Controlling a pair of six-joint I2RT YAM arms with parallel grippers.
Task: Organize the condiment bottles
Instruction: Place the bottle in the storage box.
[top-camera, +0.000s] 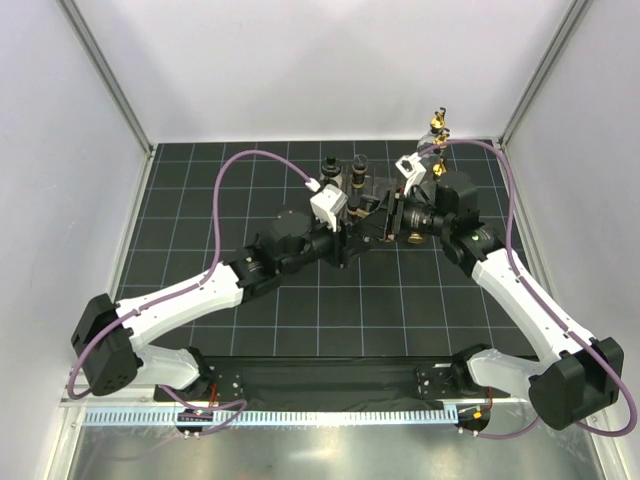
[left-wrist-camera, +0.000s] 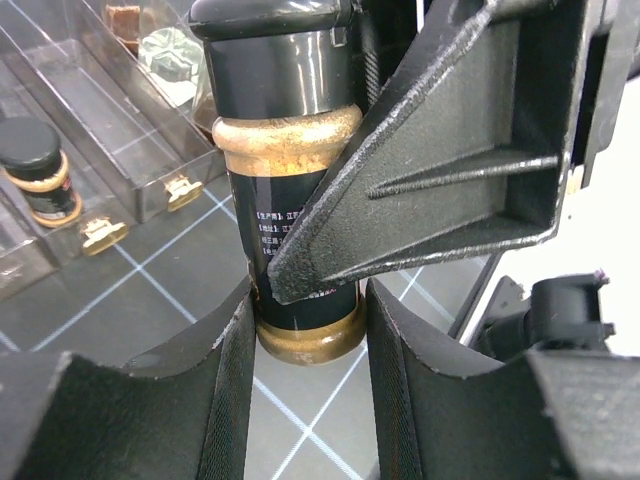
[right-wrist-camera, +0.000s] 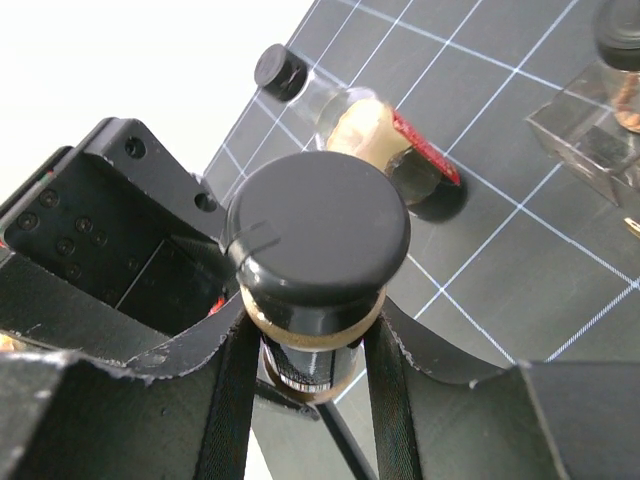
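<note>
My right gripper's fingers are far down the bottle's body, so they should open and take the black cap (right-wrist-camera: 320, 225) before I lower the bottle into the rack.
A short dark bottle (left-wrist-camera: 290, 210) with a black cap (right-wrist-camera: 318, 235) and gold bands sits between both grippers at the table's middle. My left gripper (left-wrist-camera: 308, 330) closes on its base, both fingers touching it. My right gripper (right-wrist-camera: 305, 345) closes on its body just under the cap, and one right finger (left-wrist-camera: 440, 170) crosses in front of it in the left wrist view. In the top view both grippers (top-camera: 350, 225) (top-camera: 388, 218) meet there and hide the bottle. A red-labelled bottle (right-wrist-camera: 385, 140) stands upright on the mat. Two black-capped bottles (top-camera: 343, 168) and a tall gold-spouted one (top-camera: 437, 128) stand further back.
A clear plastic rack (left-wrist-camera: 110, 120) stands just behind the held bottle, with a short black-capped bottle (left-wrist-camera: 35, 170) in one compartment; its corner also shows in the right wrist view (right-wrist-camera: 585, 125). White walls enclose the black gridded mat (top-camera: 200, 190).
</note>
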